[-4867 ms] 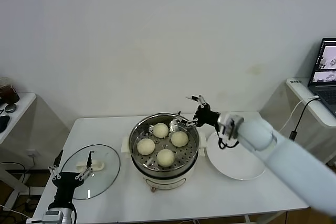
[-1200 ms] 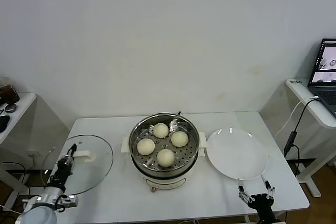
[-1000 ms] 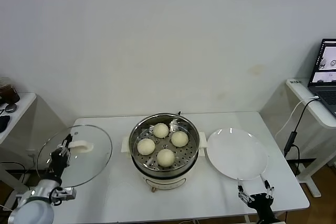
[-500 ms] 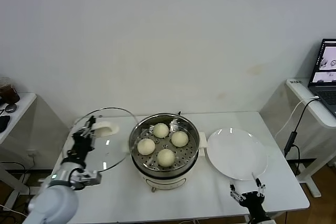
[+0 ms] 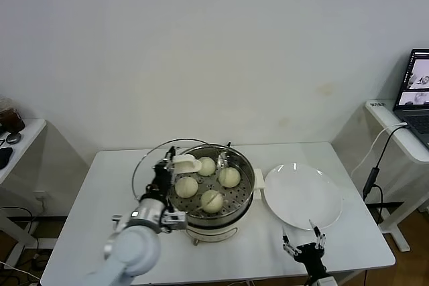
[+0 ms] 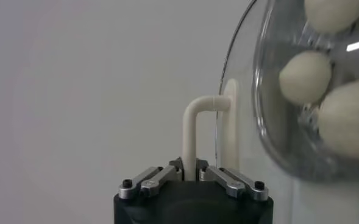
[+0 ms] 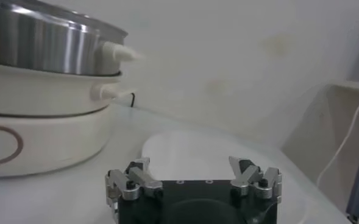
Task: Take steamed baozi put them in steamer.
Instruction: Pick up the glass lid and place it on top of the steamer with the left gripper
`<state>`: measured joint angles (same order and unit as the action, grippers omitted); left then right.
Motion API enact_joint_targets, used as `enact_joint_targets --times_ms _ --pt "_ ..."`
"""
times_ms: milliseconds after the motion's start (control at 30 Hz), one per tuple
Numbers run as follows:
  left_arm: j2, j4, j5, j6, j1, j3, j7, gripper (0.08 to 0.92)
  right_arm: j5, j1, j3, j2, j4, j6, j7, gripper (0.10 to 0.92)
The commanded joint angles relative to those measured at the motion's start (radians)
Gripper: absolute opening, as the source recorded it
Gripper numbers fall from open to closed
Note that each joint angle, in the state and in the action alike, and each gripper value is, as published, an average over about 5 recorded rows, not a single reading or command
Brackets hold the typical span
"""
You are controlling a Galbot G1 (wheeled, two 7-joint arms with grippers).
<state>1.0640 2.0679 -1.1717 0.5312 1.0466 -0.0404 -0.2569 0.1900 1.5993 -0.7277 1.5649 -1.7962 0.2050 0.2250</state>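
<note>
I will set the glass lid down with my left gripper on the steamer's rim, closed flat over the baozi [image 5: 210,178] [image 6: 344,59], and let go.
The steamer [image 5: 213,232] stands mid-table, with four baozi on its perforated tray: [image 5: 206,165], [image 5: 229,177], [image 5: 186,185], [image 5: 212,199]. My left gripper [image 5: 165,167] is shut on the cream handle [image 5: 185,163] of the round glass lid [image 5: 149,173]. It holds the lid tilted, above the steamer's left side. In the left wrist view the gripper [image 6: 189,170] pinches the handle [image 6: 190,137], and baozi [image 6: 304,76] show through the lid [image 6: 270,140]. My right gripper [image 5: 303,240] is open and empty near the table's front edge; the right wrist view [image 7: 191,173] shows it too.
A flat white plate [image 5: 301,195] lies right of the steamer, just behind my right gripper; the right wrist view shows the plate [image 7: 191,149] and the steamer's wall [image 7: 45,49]. The white table [image 5: 87,192] has side tables on both sides, the right one with a laptop [image 5: 419,78].
My left gripper has lifted the glass lid from the table's left side and carried it right, up over the steamer's left rim. My right gripper has drawn back to the front edge.
</note>
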Motion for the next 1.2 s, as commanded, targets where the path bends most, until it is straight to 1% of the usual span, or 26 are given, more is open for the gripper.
enact_joint_targets --times_ms 33,133,267,533,1200 --pt "0.208 -0.092 -0.271 0.031 -0.098 0.14 -0.071 0.176 0.028 -0.019 0.019 0.005 0.03 0.003 -0.002 0.823" --pt "0.233 -0.114 -0.28 0.031 -0.105 0.145 -0.071 0.176 0.027 -0.021 0.02 0.005 0.033 0.003 -0.002 0.823" --pt "0.247 -0.135 -0.285 0.032 -0.1 0.146 -0.073 0.176 0.025 -0.02 0.021 0.004 0.039 0.005 -0.002 0.823" --pt "0.259 -0.157 -0.296 0.032 -0.072 0.138 -0.069 0.176 0.024 -0.017 0.021 0.003 0.041 0.006 -0.002 0.823" --pt "0.284 -0.207 -0.305 0.026 -0.063 0.131 -0.056 0.176 0.025 -0.014 0.032 -0.002 0.041 0.003 0.001 0.823"
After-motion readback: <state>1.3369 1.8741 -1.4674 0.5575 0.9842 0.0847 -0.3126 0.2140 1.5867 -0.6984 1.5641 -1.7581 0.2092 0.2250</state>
